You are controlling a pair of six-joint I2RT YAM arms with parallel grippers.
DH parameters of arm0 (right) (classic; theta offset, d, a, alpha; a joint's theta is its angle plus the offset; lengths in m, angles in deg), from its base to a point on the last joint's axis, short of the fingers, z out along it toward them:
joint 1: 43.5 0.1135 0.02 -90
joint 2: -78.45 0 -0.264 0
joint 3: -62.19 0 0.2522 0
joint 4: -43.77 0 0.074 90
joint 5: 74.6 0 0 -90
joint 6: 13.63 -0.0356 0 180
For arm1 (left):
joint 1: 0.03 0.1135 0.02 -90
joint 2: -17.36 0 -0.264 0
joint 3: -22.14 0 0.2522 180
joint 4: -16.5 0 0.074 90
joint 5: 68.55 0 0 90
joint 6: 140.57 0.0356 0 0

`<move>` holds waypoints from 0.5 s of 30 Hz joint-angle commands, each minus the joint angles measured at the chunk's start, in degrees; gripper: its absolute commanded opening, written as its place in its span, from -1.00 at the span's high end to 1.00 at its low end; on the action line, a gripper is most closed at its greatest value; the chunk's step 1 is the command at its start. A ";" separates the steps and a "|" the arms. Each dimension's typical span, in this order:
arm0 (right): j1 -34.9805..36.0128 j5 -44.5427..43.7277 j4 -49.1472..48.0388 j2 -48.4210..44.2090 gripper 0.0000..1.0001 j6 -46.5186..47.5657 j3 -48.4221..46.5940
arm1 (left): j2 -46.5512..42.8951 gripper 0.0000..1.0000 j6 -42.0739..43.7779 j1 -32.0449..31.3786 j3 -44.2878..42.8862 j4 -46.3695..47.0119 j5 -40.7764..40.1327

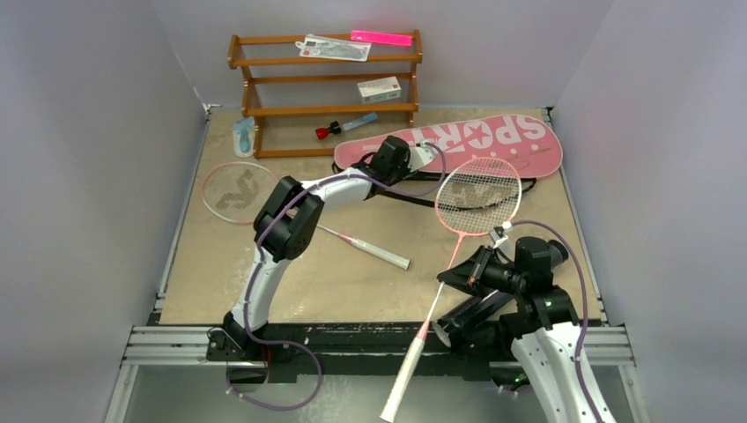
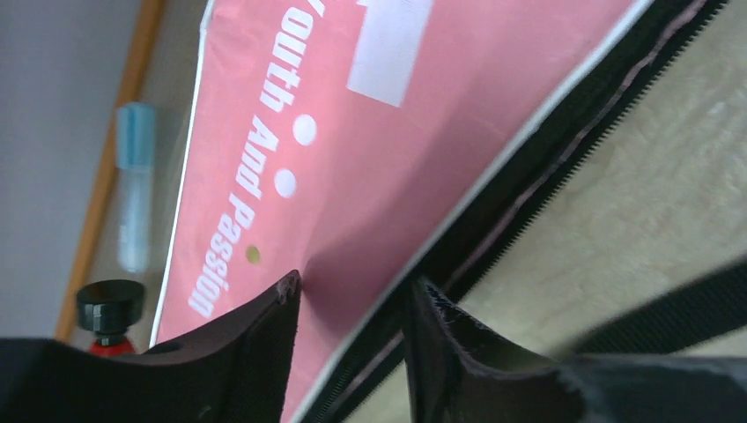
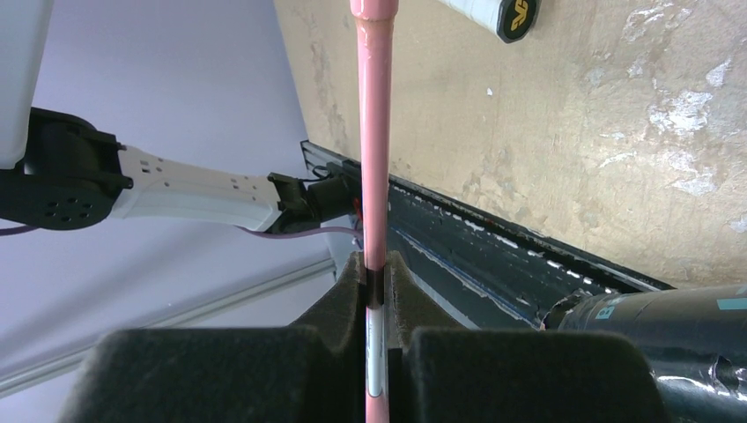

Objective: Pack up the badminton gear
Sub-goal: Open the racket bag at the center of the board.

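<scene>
The bag's pink cover still lies over the bag's opening, so my left gripper should pinch and lift the white rim (image 2: 491,179) before the racket goes in.
The pink "SPORT" racket bag (image 1: 493,141) lies flat at the back right. My left gripper (image 1: 393,159) is at its narrow end. In the left wrist view the left gripper (image 2: 352,282) is open, its jaws astride the black zipper edge of the bag (image 2: 370,159). My right gripper (image 1: 458,275) is shut on the thin pink shaft (image 3: 374,132) of one racket (image 1: 480,194). That racket's head is raised toward the bag and its white handle hangs past the near edge. A second racket (image 1: 236,189) lies flat at the left. A long black tube (image 1: 467,313) sits under my right arm.
A wooden shelf (image 1: 326,110) stands at the back with a small white box (image 1: 379,88), a pink strip (image 1: 380,38) and a packet on it. A black-capped red bottle, a blue-capped clear tube (image 1: 343,126) and a pale blue clear item (image 1: 242,137) lie in front of it. A black strap (image 1: 414,196) trails from the bag.
</scene>
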 commanded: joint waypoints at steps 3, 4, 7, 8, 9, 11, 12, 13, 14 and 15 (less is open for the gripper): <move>0.19 0.89 -1.41 0.28 1.00 -0.55 -0.55 | -6.46 0.36 -2.00 0.14 4.13 12.33 -5.71; 0.19 0.92 -1.49 0.32 1.00 -0.52 -0.50 | -7.19 0.38 -1.97 0.19 5.37 14.05 -5.93; 0.19 1.28 -1.98 0.54 1.00 -0.59 -0.16 | -8.08 0.39 -1.52 0.21 7.24 16.90 -6.16; 0.20 1.46 -2.22 0.57 1.00 -0.72 -0.05 | -7.78 0.38 -1.54 0.22 7.12 17.08 -6.43; 0.19 1.61 -2.42 0.60 1.00 -0.71 0.02 | -7.45 0.38 -1.56 0.11 6.83 17.15 -7.05; 0.19 1.61 -2.48 0.79 1.00 -0.74 0.03 | -7.06 0.38 -1.66 0.18 6.45 17.17 -7.57; 0.19 1.63 -2.48 0.82 1.00 -0.71 0.03 | -6.93 0.38 -1.75 0.17 6.44 17.30 -7.48; 0.19 1.61 -2.48 0.93 1.00 -0.76 0.04 | -6.87 0.38 -1.73 0.15 6.44 17.48 -7.17; 0.19 1.62 -2.48 0.94 1.00 -0.76 -0.01 | -6.76 0.35 -1.50 0.19 6.52 17.45 -6.24; 0.19 1.62 -2.56 0.93 1.00 -0.73 -0.01 | -6.74 0.19 -0.88 0.15 6.40 16.23 -3.83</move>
